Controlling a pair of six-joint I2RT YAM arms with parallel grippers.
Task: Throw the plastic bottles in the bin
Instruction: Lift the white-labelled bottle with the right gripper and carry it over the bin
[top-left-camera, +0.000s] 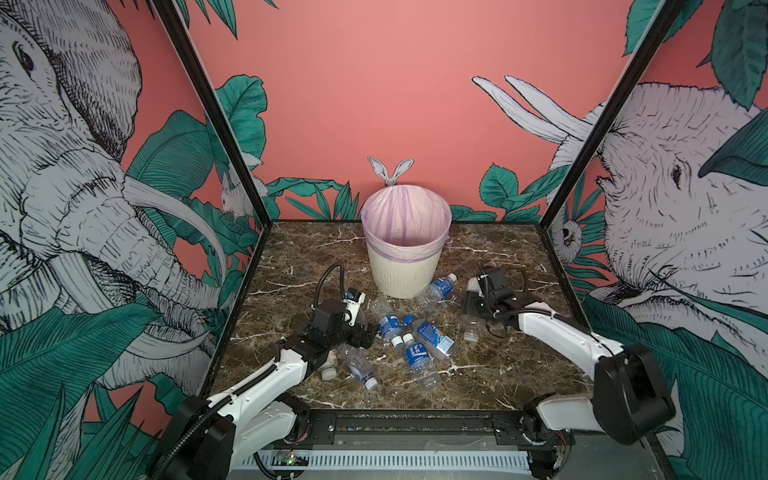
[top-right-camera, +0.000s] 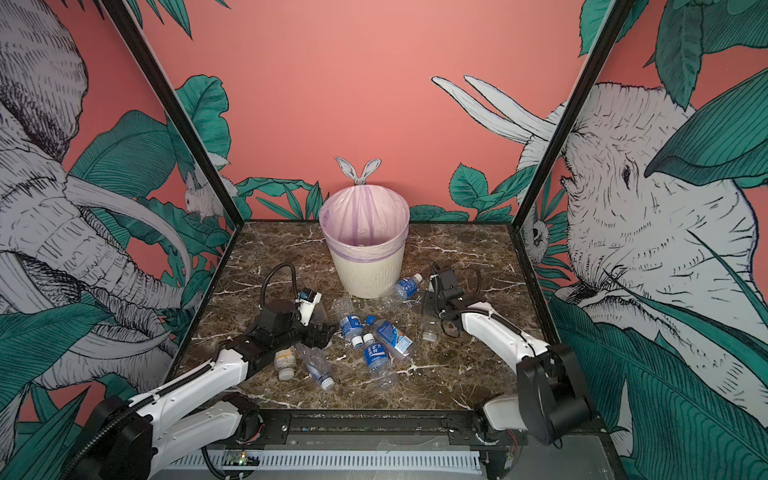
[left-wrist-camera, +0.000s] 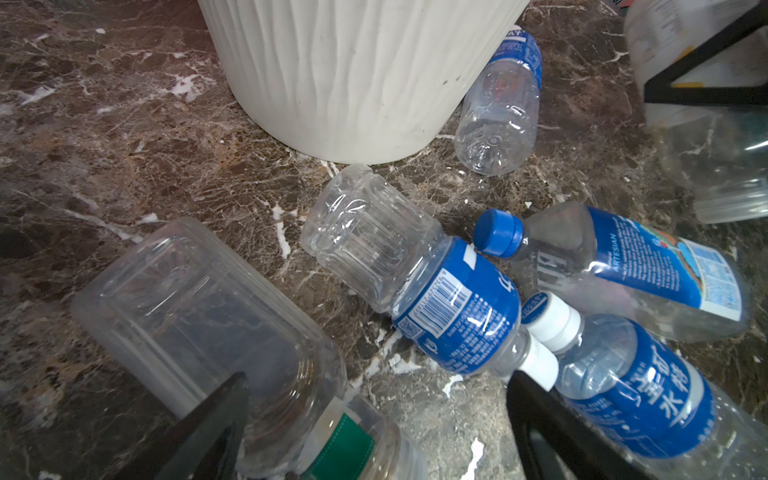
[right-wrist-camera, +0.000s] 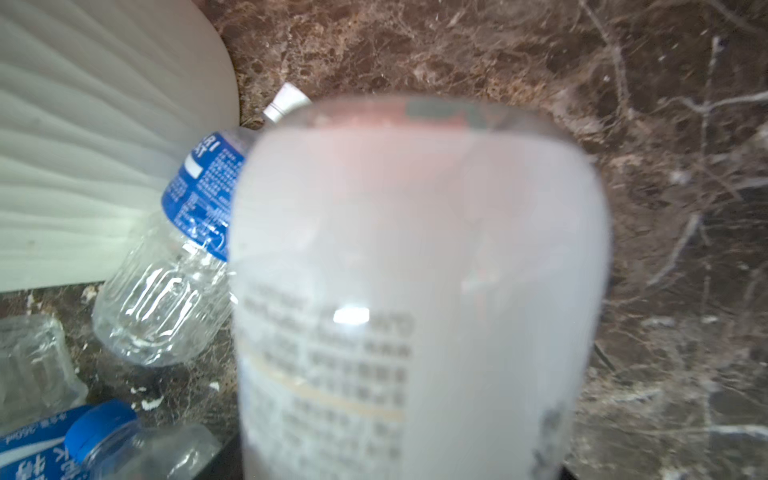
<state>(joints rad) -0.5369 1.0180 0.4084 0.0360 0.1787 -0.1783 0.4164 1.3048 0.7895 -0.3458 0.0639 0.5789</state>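
Observation:
The right gripper needs to swing the white bottle up and release it in the air to the right of the bin (top-left-camera: 402, 231), so that it flies in.
The bin (top-left-camera: 405, 257) (top-right-camera: 365, 266) stands at the back middle, lined with a lilac bag. Several plastic bottles lie in front of it: one blue-labelled (top-left-camera: 440, 286) against its base, others (top-left-camera: 390, 324) (top-left-camera: 434, 336) (top-left-camera: 417, 359) in a heap. My left gripper (top-left-camera: 370, 332) (left-wrist-camera: 382, 419) is open, low over the heap, with a clear square bottle (left-wrist-camera: 195, 311) by one finger. My right gripper (top-left-camera: 473, 297) (right-wrist-camera: 399, 469) is shut on a white bottle (right-wrist-camera: 415, 270) with printed text, right of the bin (right-wrist-camera: 83, 145).
The held bottle's clear lower end shows under the right gripper. Another clear one (top-left-camera: 359, 368) and a white-capped one (top-left-camera: 330, 365) lie beside the left arm. The marble table (top-left-camera: 498, 374) is walled by black frame posts and printed panels on three sides.

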